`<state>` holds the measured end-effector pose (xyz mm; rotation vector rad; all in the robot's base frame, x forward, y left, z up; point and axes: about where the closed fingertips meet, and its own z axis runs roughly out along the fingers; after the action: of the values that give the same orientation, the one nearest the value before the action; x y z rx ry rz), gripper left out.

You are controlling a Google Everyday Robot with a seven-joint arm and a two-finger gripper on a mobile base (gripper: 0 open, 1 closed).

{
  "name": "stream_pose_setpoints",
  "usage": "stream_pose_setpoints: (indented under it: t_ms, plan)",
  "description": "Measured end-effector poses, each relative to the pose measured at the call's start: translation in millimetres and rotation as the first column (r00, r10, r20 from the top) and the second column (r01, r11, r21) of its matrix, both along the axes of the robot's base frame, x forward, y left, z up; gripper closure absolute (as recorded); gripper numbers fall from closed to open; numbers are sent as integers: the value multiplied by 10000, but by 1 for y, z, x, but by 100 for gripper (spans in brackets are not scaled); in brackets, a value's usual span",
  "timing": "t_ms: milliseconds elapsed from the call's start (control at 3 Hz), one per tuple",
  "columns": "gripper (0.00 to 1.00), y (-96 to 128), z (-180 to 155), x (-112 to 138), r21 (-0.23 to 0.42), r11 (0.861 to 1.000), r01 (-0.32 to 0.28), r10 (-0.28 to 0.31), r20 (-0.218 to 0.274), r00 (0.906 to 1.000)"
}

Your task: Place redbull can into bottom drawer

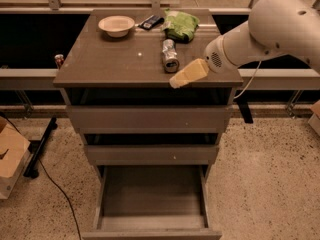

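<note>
I will grip the redbull can's near end point(172, 64), farther from the green bag.
The redbull can point(170, 56) lies on its side on the cabinet top point(110, 64), right of the middle, silvery with dark markings. My gripper point(181, 78) hangs over the top's front right edge, just right of and in front of the can, apart from it. Its yellowish fingers point left and down. The bottom drawer point(150, 219) is pulled out and shows a bare tray. The two drawers above it are shut.
A pale bowl point(116, 25), a dark flat object point(150, 21) and a green bag point(181, 24) sit at the back of the top. A small red can point(59, 60) stands on a ledge at left. A cardboard box point(10, 156) and a cable lie on the floor at left.
</note>
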<state>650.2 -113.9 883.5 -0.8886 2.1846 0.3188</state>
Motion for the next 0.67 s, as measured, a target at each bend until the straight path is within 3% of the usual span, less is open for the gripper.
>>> stream_pose_setpoints:
  t_ms: [333,667]
  plan:
    - [0,5,-20,30,684,9952,697,-695,-45,9976]
    - [0,19,-33,57,1069,9908,833,-832,-50,9965]
